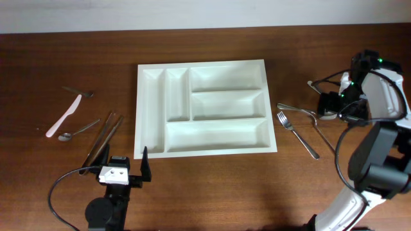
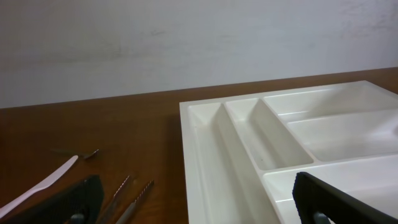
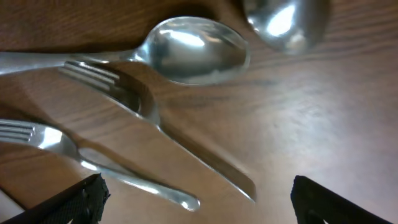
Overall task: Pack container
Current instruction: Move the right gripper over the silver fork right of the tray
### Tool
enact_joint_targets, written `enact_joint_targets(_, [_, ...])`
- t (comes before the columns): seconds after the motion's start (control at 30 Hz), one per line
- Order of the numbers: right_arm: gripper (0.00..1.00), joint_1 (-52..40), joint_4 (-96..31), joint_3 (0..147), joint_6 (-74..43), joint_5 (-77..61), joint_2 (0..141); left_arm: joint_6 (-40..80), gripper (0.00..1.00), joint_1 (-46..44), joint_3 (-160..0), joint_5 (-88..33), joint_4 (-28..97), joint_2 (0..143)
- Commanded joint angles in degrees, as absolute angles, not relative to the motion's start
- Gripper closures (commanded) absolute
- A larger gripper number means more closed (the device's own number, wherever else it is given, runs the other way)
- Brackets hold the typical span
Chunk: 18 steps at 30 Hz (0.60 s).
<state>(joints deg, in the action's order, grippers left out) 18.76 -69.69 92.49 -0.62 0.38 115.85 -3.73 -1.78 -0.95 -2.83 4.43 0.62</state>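
Note:
My right gripper needs to close on the neck of the fork [image 1: 314,119] [image 3: 158,125] that has its tines resting on the handle of the spoon.
The container, a white cutlery tray [image 1: 218,135] with five empty compartments, lies at the table's middle; its far left corner shows in the left wrist view [image 2: 205,143]. My left gripper [image 1: 126,164] is open and empty just in front of the tray's near left corner [image 2: 199,210]. My right gripper [image 1: 329,108] hangs low over metal cutlery to the right of the tray. In the right wrist view it [image 3: 199,208] is open, with a fork handle [image 3: 205,163] and a second fork [image 3: 93,155] lying between and ahead of its fingers, beside a spoon [image 3: 193,50].
Right of the tray lie a fork [image 1: 297,133], a spoon [image 1: 298,109] and a long handle [image 1: 324,133]. To the left lie a pink plastic knife [image 1: 64,115], a spoon [image 1: 78,130], a small utensil [image 1: 78,92] and two serrated knives [image 1: 104,138].

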Motion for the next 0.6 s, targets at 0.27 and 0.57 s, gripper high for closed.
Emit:
enact_joint_targets(0.27, [0.07,18.65,-66.96,91.5,-0.86,-4.16,117.75,-4.82,0.01,-1.43,-0.49,-3.25,4.27,0.3])
enact_joint_targets(0.57, [0.09,18.65,-63.55,86.28,-0.91,-5.67,118.15,-4.82,0.01,-1.43,-0.49,-3.25,4.27,0.3])
